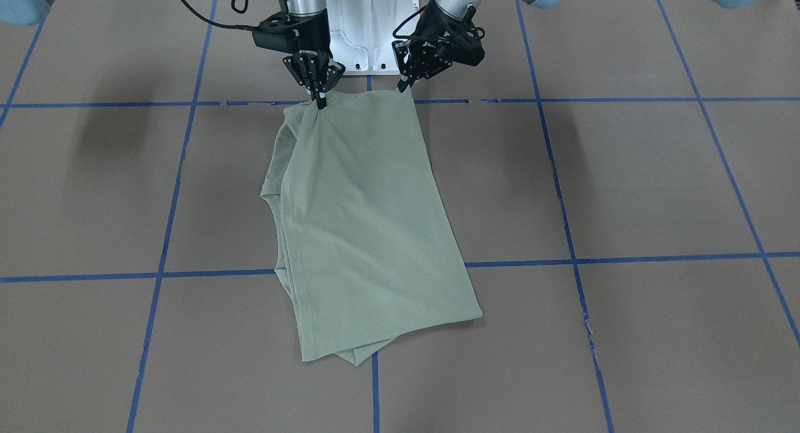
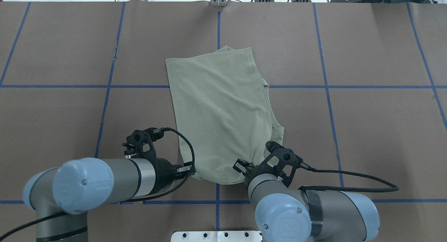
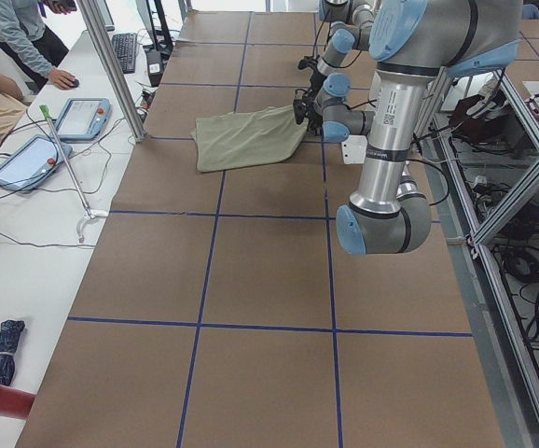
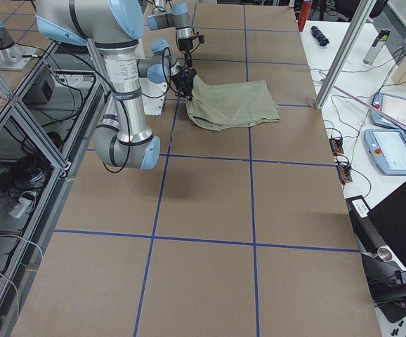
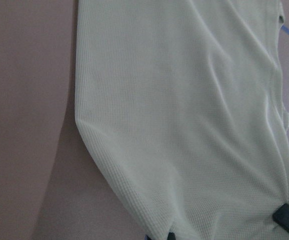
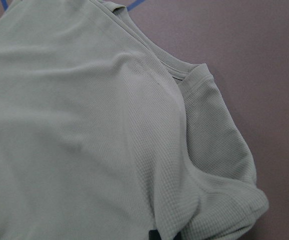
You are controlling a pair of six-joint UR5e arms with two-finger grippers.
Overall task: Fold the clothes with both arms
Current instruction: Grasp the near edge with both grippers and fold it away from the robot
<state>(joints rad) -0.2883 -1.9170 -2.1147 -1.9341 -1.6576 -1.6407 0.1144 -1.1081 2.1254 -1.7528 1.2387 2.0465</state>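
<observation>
I will use my left gripper to let go of the shirt's near corner on the fabric (image 1: 429,240), just a little short of the blue tape line that runs crosswise.
The pale sage-green shirt (image 1: 369,220) lies folded lengthwise on the brown table, its near edge by the robot's base. It also shows in the overhead view (image 2: 220,109). My left gripper (image 1: 403,86) is shut on one near corner of the shirt (image 5: 184,125), raised above the table. My right gripper (image 1: 320,100) is shut on the other near corner and holds the fabric slightly raised and bunched. From overhead the left gripper (image 2: 190,173) and right gripper (image 2: 244,168) sit at the near hem. A sleeve cuff (image 6: 224,165) sticks out beside the right gripper. The neck tag is hidden.
The white pedestal base (image 1: 369,39) stands just behind the grippers. Blue tape lines (image 1: 562,258) grid the brown table. Off the table edge opposite the robot's base are an aluminium post (image 3: 111,65), tablets (image 3: 27,159) and an operator (image 3: 18,37).
</observation>
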